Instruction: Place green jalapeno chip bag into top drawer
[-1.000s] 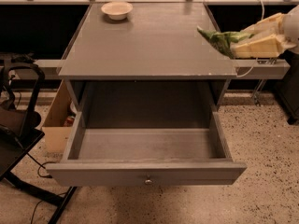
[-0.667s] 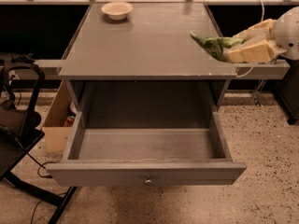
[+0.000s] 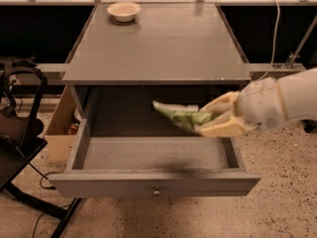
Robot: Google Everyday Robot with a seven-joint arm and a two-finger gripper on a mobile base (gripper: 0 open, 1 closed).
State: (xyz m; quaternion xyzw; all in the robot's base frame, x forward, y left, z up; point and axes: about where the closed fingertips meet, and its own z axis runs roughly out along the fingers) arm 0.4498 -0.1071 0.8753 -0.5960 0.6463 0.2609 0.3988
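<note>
Next, my gripper releases the green jalapeno chip bag on the middle of the open top drawer's bottom (image 3: 156, 132).
The green jalapeno chip bag (image 3: 181, 115), crinkly green with a pale band, hangs above the right half of the open top drawer (image 3: 153, 155). My gripper (image 3: 210, 119) comes in from the right and is shut on the bag's right end, its pale fingers (image 3: 223, 128) above and below it. The bag is in the air, clear of the drawer floor. The drawer is pulled fully out, with a grey front panel and a small round metal knob (image 3: 156, 192) at its centre. Nothing lies inside it.
A white bowl (image 3: 124, 11) sits at the back left of the grey cabinet top (image 3: 158, 43). A cardboard box (image 3: 62, 128) stands on the floor left of the drawer. A black chair frame (image 3: 20, 133) is at far left. Speckled floor lies to the right.
My gripper has carried the bag down from the cabinet top's right edge and leftward, to a place over the open drawer. The drawer and bowl have not moved.
</note>
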